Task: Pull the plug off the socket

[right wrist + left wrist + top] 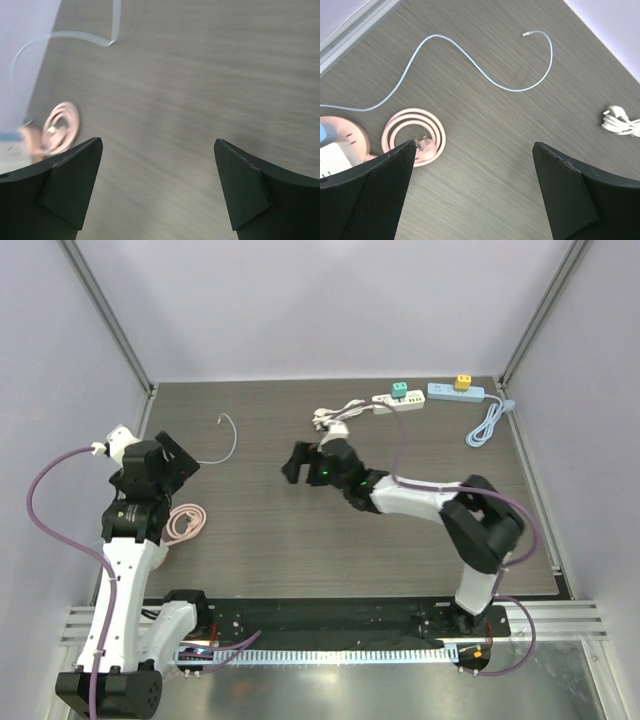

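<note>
The pink coiled cable's outer loop (203, 522) (73, 136) is next for my right gripper, which should go to its side facing the table's middle and close there.
Two power strips lie at the back of the table: a white strip (385, 401) carrying a green plug (399, 390), and a blue strip (456, 393) carrying a yellow plug (463, 382). My right gripper (305, 458) (158, 140) hangs open over bare table mid-way across, well short of both strips. Over the left side my left gripper (172, 464) (474, 144) is open too, with nothing between its fingers. At the left edge of the left wrist view a pink socket block (342, 134) holds a white adapter (331, 159); my left arm hides it in the top view.
A pink coiled cable (183, 522) (415, 134) lies beside the left arm. A thin pale-blue cable (226, 438) (485, 75) snakes across the left half. A white cable bundle (335, 418) (620, 120) sits near the white strip, and the blue strip's cord (487, 426) is coiled at the right.
</note>
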### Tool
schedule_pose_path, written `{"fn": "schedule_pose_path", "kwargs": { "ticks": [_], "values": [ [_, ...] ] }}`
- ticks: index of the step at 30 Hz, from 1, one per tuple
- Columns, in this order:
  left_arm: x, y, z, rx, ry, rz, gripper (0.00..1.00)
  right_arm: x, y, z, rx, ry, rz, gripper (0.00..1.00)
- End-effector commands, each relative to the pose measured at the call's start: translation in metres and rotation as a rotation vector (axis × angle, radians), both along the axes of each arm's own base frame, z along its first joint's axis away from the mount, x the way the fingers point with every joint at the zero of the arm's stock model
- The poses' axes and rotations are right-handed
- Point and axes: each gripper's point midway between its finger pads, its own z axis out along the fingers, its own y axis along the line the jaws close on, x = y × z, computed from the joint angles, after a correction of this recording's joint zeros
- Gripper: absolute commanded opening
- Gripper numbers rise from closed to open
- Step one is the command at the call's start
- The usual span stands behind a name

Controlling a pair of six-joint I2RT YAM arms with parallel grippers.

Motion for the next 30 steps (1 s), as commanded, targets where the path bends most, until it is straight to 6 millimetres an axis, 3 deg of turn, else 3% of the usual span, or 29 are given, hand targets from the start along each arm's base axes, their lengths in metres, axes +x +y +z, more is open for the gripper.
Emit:
{"fn": "schedule_pose_path", "kwargs": {
  "ticks": [1,2,3,4,5,6,11,12,14,18,19,24,30],
  "values": [
    [-0.014,0.003,0.004,0.015,0.034,0.005,1.0,-0.025,0.074,0.023,0.123,0.07,0.115,1.0],
    [-0.015,0.003,0.004,0.018,0.032,-0.003,1.0,-0.039,0.097,0.004,0.113,0.112,0.15,0.99],
    [-0.016,0.002,0.005,0.018,0.026,-0.008,1.0,-0.037,0.115,0.016,0.157,0.113,0.163,0.96],
    [-0.017,0.001,0.005,0.019,0.026,-0.017,1.0,-0.047,0.132,-0.003,0.15,0.151,0.19,0.9],
    [-0.018,0.001,0.005,0.021,0.025,-0.022,1.0,-0.05,0.143,-0.008,0.161,0.168,0.2,0.87],
    [-0.018,0.0,0.007,0.023,0.02,-0.029,1.0,-0.051,0.16,0.002,0.213,0.183,0.21,0.84],
    [-0.019,-0.001,0.012,0.037,0.009,-0.047,1.0,-0.073,0.213,-0.021,0.264,0.263,0.303,0.77],
    [-0.019,-0.001,0.012,0.044,0.012,-0.053,1.0,-0.075,0.225,-0.03,0.269,0.275,0.317,0.71],
    [-0.019,-0.002,0.014,0.048,0.012,-0.063,1.0,-0.077,0.235,-0.035,0.299,0.305,0.324,0.64],
    [-0.019,-0.006,0.014,0.055,0.017,-0.101,1.0,-0.085,0.257,-0.045,0.325,0.339,0.345,0.65],
    [-0.019,-0.006,0.014,0.059,0.018,-0.105,1.0,-0.091,0.261,-0.056,0.315,0.353,0.354,0.66],
    [-0.02,-0.007,0.016,0.061,0.009,-0.118,1.0,-0.105,0.282,-0.065,0.322,0.372,0.383,0.67],
    [-0.018,-0.013,0.019,0.048,-0.003,-0.147,1.0,-0.116,0.292,-0.084,0.295,0.411,0.381,0.61]
  ]
}}
